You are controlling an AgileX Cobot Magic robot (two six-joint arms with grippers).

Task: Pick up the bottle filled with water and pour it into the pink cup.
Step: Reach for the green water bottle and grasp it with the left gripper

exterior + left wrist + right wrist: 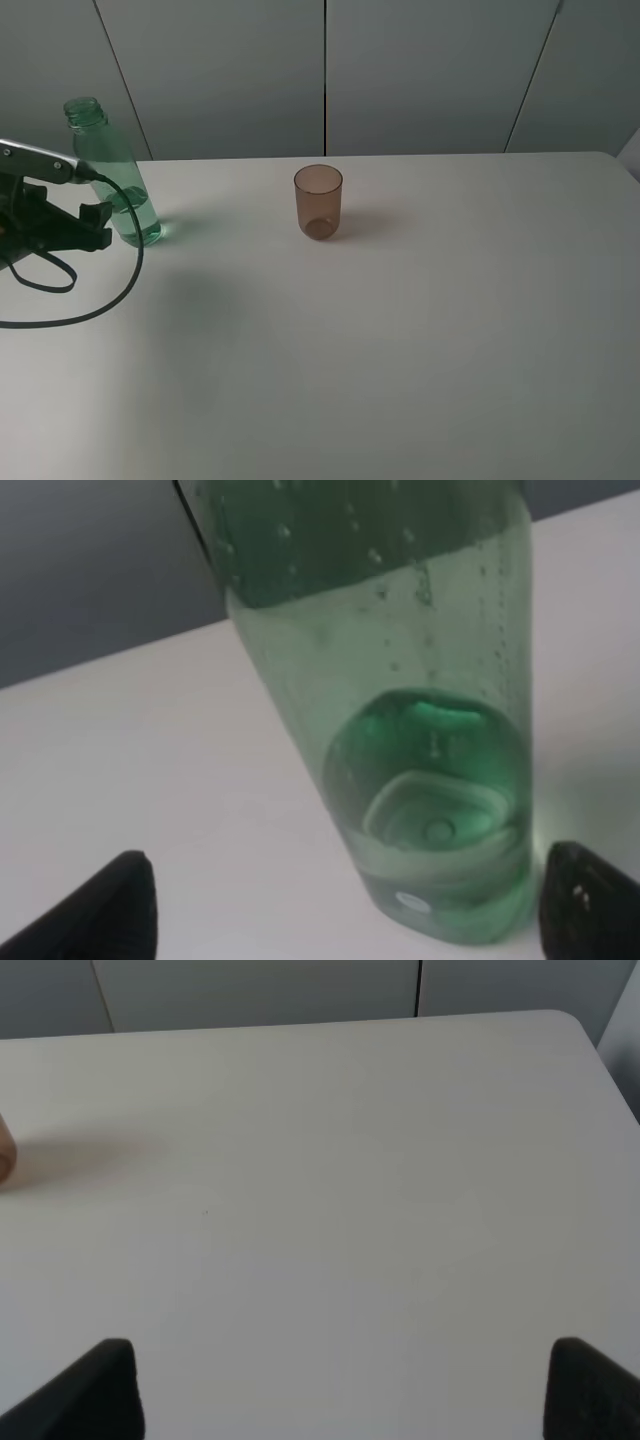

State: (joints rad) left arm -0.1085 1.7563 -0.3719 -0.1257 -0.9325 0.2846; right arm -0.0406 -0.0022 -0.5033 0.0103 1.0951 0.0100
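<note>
My left gripper needs to close on the lower half of the green bottle [128,198] [428,705], at about the height of the water's surface.
The green transparent bottle [112,172] stands uncapped and upright at the table's far left, with water in its lower part. My left gripper [105,226] is open just left of its base. In the left wrist view the bottle [400,730] fills the picture, a little ahead of the two dark fingertips [105,910], and nothing is gripped. The pink cup [318,202] stands upright and empty near the table's middle back, well right of the bottle. Only a sliver of the cup [4,1152] shows in the right wrist view. My right gripper [345,1395] is open over bare table.
A black cable [125,285] loops from the left arm over the white table [400,350]. Grey wall panels rise behind the table's back edge. The table's right back corner [575,1022] shows in the right wrist view.
</note>
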